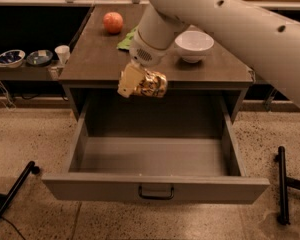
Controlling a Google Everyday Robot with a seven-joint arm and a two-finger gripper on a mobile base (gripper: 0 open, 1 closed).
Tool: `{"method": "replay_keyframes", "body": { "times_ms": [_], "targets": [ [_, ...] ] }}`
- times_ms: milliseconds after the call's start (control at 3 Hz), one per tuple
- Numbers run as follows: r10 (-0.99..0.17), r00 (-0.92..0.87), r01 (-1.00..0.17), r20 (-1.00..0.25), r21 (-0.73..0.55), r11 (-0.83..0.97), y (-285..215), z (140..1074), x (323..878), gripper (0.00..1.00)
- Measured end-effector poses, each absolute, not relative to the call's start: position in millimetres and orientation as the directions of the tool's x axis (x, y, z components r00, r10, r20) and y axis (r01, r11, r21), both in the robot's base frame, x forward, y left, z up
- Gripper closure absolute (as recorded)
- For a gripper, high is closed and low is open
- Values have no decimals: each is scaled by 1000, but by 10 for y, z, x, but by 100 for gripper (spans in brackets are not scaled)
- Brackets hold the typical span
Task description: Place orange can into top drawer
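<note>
My gripper will set the orange can down on the open top drawer's bottom, around the middle (160,137), straight behind the dark handle. The can is still in the air above the drawer.
The orange can (150,84) is a lumpy, shiny brown and tan item. My gripper (135,81) is shut on the orange can and holds it in the air just past the cabinet top's front edge, above the back of the drawer cavity. The top drawer (155,188) is pulled fully open below it, grey, with a dark handle (155,192) at the middle of its front panel. Its inside shows nothing in it. My white arm comes down from the upper right.
On the cabinet top (90,59) stand a round orange fruit (113,22) at the back left, a green bag (127,40) partly behind my arm, and a white bowl (194,45). Bowls and a cup (62,53) sit on a low shelf at left. Dark floor legs (282,184) lie right.
</note>
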State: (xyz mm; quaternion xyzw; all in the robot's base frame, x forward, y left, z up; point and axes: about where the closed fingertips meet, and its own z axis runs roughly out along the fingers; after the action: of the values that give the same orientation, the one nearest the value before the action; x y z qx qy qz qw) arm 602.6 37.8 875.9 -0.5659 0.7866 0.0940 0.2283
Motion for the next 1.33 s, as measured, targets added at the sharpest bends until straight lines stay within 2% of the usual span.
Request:
{"method": "replay_keyframes", "body": {
  "times_ms": [667, 1333],
  "targets": [
    [-935, -262, -939, -237, -162, 304, 383, 7655, 5632, 100],
    [-942, -259, -941, -211, -166, 296, 351, 7548, 5593, 100]
  ]
}}
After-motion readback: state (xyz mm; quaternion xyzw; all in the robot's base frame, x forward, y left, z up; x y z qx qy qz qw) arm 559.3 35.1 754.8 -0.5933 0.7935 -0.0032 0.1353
